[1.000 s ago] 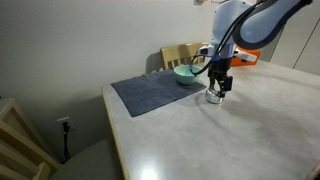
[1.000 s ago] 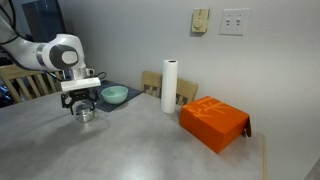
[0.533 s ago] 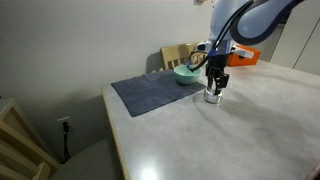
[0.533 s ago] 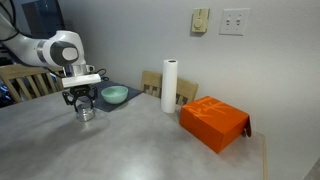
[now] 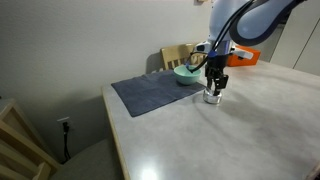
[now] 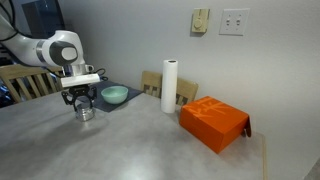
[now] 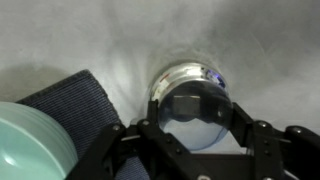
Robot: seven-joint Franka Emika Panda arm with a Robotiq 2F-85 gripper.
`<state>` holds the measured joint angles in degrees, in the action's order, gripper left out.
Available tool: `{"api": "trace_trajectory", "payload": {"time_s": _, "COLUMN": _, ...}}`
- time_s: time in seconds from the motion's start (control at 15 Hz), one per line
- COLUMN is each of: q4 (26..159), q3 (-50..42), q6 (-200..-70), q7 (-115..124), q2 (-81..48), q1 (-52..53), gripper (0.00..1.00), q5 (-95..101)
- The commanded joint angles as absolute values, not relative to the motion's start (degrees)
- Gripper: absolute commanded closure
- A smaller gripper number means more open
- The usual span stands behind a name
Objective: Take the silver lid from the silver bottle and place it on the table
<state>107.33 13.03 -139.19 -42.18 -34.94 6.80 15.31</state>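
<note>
The silver lid will go down from my gripper onto the bare table (image 5: 235, 93), beside the silver bottle and away from the mat.
The small silver bottle (image 5: 213, 97) (image 6: 85, 113) stands on the pale table (image 5: 230, 130) (image 6: 120, 145), just off the mat's corner. My gripper (image 5: 215, 88) (image 6: 82, 103) comes straight down onto its top. In the wrist view the round shiny silver lid (image 7: 194, 110) sits between the two black fingers (image 7: 152, 122), which press on its left and right rim. My gripper (image 7: 196, 124) is shut on the lid. The lid still rests on the silver bottle (image 7: 185, 73), whose rim shows behind it.
A dark grey-blue cloth mat (image 5: 150, 93) (image 7: 72, 100) lies beside the bottle, with a teal bowl (image 5: 185, 73) (image 6: 114, 95) (image 7: 25, 145) on its far end. A tall white cylinder (image 6: 169, 85), an orange box (image 6: 213, 122) and a wooden chair (image 5: 178, 55) stand farther off.
The fingers have closed onto the lid over the last second. The arm has moved slightly up and sideways and has since stayed still.
</note>
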Motion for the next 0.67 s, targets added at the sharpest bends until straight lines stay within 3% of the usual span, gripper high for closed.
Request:
{"api": "trace_trajectory", "payload": {"time_s": 0.0, "q4": 112.11, "q3": 12.48, "q6": -140.27, "q7": -39.2, "q2": -30.5, "q1": 7.0, "gripper": 0.56, "q5": 14.91}}
{"api": "trace_trajectory", "payload": {"time_s": 0.6, "q4": 127.7, "q3": 10.77, "q6": -149.12, "q7": -29.66, "q2": -16.0, "q1": 4.93, "gripper": 0.56, "q5": 15.12}}
